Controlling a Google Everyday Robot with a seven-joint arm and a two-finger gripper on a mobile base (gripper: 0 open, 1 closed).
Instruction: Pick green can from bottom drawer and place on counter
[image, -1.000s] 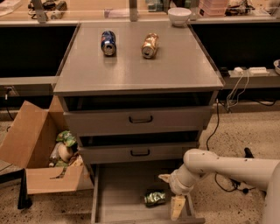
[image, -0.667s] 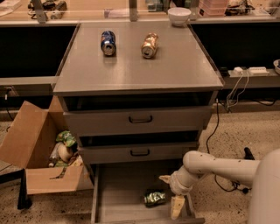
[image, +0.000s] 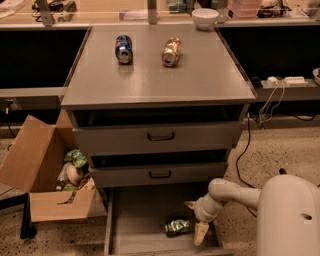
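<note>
Next, I close my gripper on the green can's near-arm end (image: 186, 226), where the can is lying in the open bottom drawer.
The green can (image: 177, 226) lies on its side on the floor of the open bottom drawer (image: 135, 225), right of the middle. My gripper (image: 195, 220) hangs inside the drawer just to the right of the can, one pale finger (image: 200, 233) pointing down beside it and the other (image: 190, 205) up and behind. It holds nothing. My white arm (image: 240, 194) reaches in from the lower right. The counter (image: 160, 80) above is the flat grey top of the drawer unit.
A blue can (image: 123, 48) and a gold-orange can (image: 171, 51) lie on the counter. Two shut drawer fronts with black handles (image: 160, 136) sit above the open drawer. A cardboard box (image: 45, 175) with rubbish stands left. A white bowl (image: 205, 18) is behind. Cables (image: 270, 95) run at the right.
My arm's bulk has come closer at the lower right. The gripper stays beside the can in the drawer; the can has not moved.
</note>
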